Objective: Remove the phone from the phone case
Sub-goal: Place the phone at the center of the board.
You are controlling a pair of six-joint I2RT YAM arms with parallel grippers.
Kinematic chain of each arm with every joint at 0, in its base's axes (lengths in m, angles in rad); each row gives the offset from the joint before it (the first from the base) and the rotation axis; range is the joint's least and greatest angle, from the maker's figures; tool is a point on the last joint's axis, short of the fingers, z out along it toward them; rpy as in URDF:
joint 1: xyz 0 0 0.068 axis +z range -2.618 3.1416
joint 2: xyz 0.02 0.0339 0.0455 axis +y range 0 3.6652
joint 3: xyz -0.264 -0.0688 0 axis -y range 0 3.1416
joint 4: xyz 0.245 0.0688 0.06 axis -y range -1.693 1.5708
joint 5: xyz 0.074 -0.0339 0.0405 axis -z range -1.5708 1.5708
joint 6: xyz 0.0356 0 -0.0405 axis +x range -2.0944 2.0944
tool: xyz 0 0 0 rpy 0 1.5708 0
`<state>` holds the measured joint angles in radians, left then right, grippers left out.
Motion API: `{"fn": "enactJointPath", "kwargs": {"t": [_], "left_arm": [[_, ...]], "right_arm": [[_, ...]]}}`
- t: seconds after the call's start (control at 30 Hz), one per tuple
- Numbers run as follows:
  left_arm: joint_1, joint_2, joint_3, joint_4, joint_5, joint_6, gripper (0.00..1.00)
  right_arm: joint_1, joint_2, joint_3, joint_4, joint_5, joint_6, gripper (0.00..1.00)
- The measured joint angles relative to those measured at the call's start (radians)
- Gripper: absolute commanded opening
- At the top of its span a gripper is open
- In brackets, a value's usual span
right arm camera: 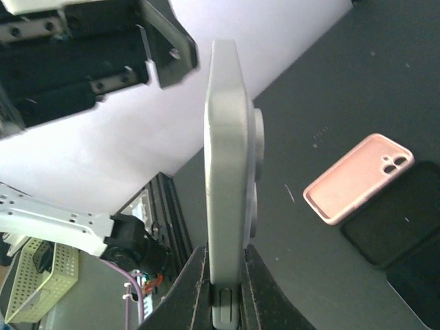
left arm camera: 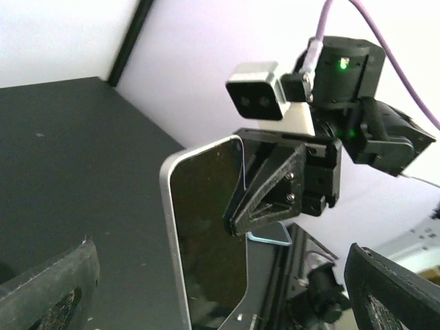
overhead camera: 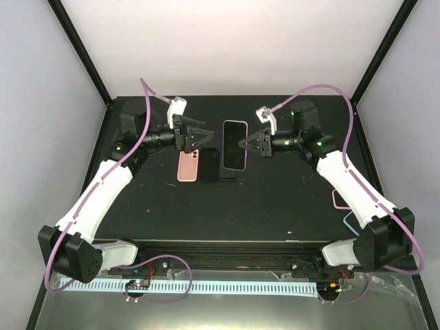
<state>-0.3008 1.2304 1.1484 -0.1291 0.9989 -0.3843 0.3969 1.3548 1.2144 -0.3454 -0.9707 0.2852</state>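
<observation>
The phone, now held up off the table, will be let go of by my right gripper beside the dark item [overhead camera: 247,163], on the side away from the pink phone case.
My right gripper [overhead camera: 242,144] [right arm camera: 223,278] is shut on the edge of the phone [overhead camera: 234,144] [right arm camera: 225,158], a silver-framed phone with a dark screen, held up off the table. In the left wrist view the phone [left arm camera: 203,240] faces me, with the right gripper [left arm camera: 237,223] pinching its right edge. The pink phone case [overhead camera: 188,166] [right arm camera: 357,177] lies empty on the black table. My left gripper [overhead camera: 206,136] [left arm camera: 220,289] is open just left of the phone, its fingers [left arm camera: 48,292] spread wide and touching nothing.
A black case or phone [overhead camera: 210,163] [right arm camera: 395,220] lies right of the pink case, with another dark item [overhead camera: 227,173] beside it. A pink item [overhead camera: 339,200] and a blue item [overhead camera: 351,223] sit by the table's right edge. Black frame posts stand at the corners.
</observation>
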Motion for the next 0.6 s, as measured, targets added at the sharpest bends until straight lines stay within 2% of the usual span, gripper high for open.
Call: {"fn": "enactJointPath", "kwargs": {"t": [0.17,0.33,0.6], "left_arm": [[0.010,0.029,0.098,-0.161,-0.159,0.035,0.99],[0.020,0.040,0.138,-0.252,-0.264,0.069,0.99],[0.021,0.041,0.140,-0.297,-0.359,0.108,0.99]], "right_arm": [[-0.045,0.069,0.000,-0.102,0.016,-0.061,0.01],[-0.085,0.172,0.005,-0.221,0.065,-0.116,0.01],[-0.117,0.330,0.063,-0.319,0.097,-0.147,0.01]]}}
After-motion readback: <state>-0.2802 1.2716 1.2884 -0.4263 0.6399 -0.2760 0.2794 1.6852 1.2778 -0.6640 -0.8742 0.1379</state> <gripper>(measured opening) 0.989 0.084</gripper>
